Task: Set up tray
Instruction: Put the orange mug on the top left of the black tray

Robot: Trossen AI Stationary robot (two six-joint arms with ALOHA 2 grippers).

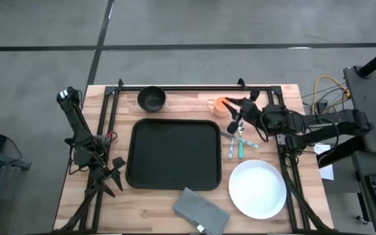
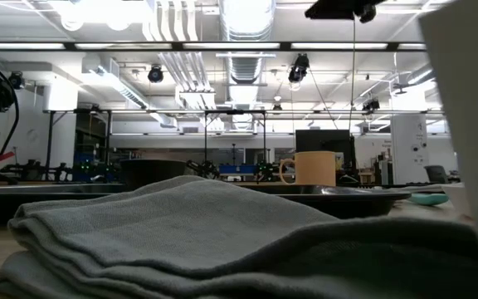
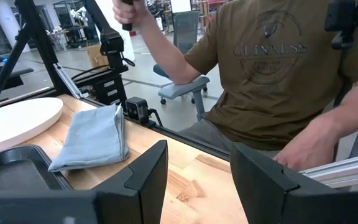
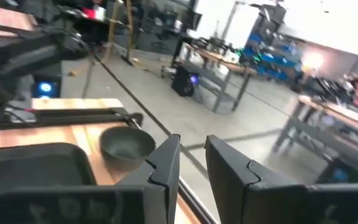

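The near side of the orange cup's rim (image 1: 219,115), the part that faces the black tray, will be gripped by my right gripper as it closes.
The black tray (image 1: 175,153) lies flat in the middle of the table. Around it rest a black bowl (image 1: 151,98) on the far side, an orange cup (image 1: 219,104), teal-handled cutlery (image 1: 235,145), a white plate (image 1: 258,188) and a folded grey napkin (image 1: 201,209) at the near edge. My right gripper (image 1: 235,113) hovers nearly closed beside the cup, above the cutlery's far ends; in its wrist view the fingers (image 4: 166,171) hold nothing, with the bowl (image 4: 126,146) beyond. My left gripper (image 1: 113,175) waits open off the tray's left near corner.
A black frame rail (image 1: 188,87) runs along the table's far edge, with struts down both sides. A person in an olive T-shirt (image 3: 272,74) sits just beyond the near edge. In the low view the napkin (image 2: 181,241) fills the foreground, with the cup (image 2: 314,168) behind it.
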